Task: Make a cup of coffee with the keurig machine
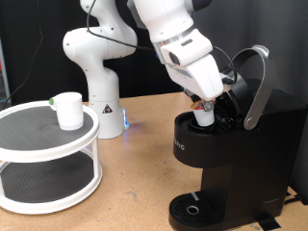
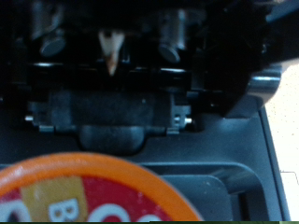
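I will let go of the white pod inside the open brew chamber (image 1: pixel 199 121) at the top of the black keurig machine with my gripper.
The keurig machine (image 1: pixel 231 144) stands at the exterior view's right, black and boxy, with its top lid raised by the silver-grey handle (image 1: pixel 258 87). My gripper (image 1: pixel 205 112) is right over the open brew chamber, shut on a small white pod (image 1: pixel 206 119). In the wrist view the pod's red and orange lid (image 2: pixel 93 191) fills the near edge, and behind it are the machine's open black lid and its needle (image 2: pixel 110 51). My fingers do not show there. The white cup (image 1: pixel 67 109) stands upright on the stand at the exterior view's left, far from the gripper.
A white two-tier round stand (image 1: pixel 46 159) fills the exterior view's lower left. The robot's white base (image 1: pixel 101 96) is behind it. The machine's round drip base (image 1: pixel 192 210) is bare. The brown tabletop (image 1: pixel 135 183) lies between stand and machine.
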